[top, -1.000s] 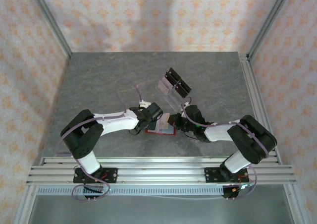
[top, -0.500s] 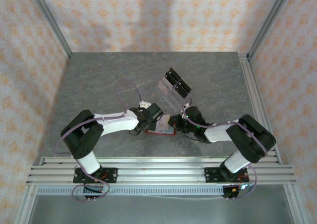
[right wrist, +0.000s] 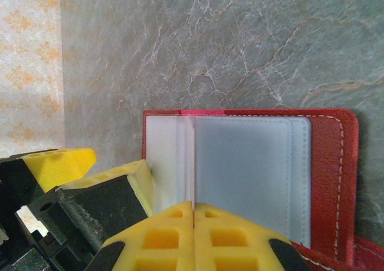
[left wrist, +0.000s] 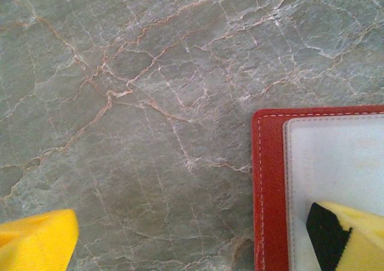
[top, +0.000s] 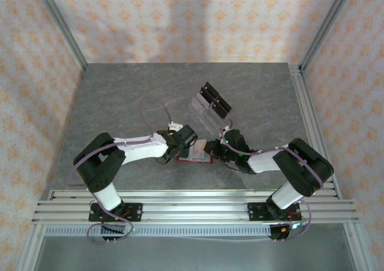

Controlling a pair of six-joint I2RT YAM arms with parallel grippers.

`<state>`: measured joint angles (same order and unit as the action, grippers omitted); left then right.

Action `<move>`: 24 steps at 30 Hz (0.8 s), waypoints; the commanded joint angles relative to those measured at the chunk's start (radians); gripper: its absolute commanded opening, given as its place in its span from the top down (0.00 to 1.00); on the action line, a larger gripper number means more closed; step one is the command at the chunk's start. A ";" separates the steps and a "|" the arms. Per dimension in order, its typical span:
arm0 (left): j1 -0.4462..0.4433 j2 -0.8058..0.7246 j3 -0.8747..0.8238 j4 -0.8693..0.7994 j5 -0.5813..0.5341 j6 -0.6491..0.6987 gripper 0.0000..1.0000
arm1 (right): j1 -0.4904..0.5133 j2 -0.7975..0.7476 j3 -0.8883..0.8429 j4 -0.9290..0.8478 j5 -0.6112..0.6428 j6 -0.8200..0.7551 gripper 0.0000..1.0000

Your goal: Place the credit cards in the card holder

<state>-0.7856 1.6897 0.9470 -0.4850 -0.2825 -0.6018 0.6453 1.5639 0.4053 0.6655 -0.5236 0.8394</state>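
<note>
My right gripper should put the whitish card down on the red card holder's half (top: pixel 190 151) (right wrist: pixel 175 169) that is beside my left gripper.
The red card holder (top: pixel 193 159) lies open on the table between both arms, its pale clear sleeves up (right wrist: pixel 240 175). My right gripper (right wrist: pixel 194 204) is shut on a thin whitish card, seen edge-on, standing over the sleeves and reaching to the holder's far edge. From above, the right gripper (top: pixel 211 148) is at the holder's right end. My left gripper (left wrist: pixel 193 223) is open wide; one of its fingers (left wrist: pixel 348 235) rests on the holder's clear sleeve (left wrist: pixel 336 163), the other hangs over bare table. The left gripper (top: pixel 185 146) sits at the holder's left end.
A clear plastic stand with black blocks (top: pixel 210 105) stands just behind the grippers, mid-table. The grey marble table (top: pixel 120 97) is bordered by metal rails at the right (top: pixel 306 115) and front (top: pixel 198 202). The left gripper's fingers (right wrist: pixel 114 190) crowd the holder's left side.
The right gripper has crept left and lower over the holder with the whitish card. The pale card between the two grippers now shows less from above. The left arm has barely moved.
</note>
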 commanded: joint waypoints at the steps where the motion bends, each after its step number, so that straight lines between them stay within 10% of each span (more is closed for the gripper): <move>1: -0.008 0.010 -0.021 -0.035 -0.032 -0.001 0.00 | 0.004 0.024 -0.013 0.048 -0.015 0.010 1.00; 24: -0.009 0.014 -0.019 -0.033 -0.032 -0.001 0.00 | 0.018 0.117 -0.010 0.137 -0.061 0.038 1.00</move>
<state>-0.7856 1.6897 0.9470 -0.4850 -0.2825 -0.6018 0.6525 1.6634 0.4046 0.7757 -0.5770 0.8734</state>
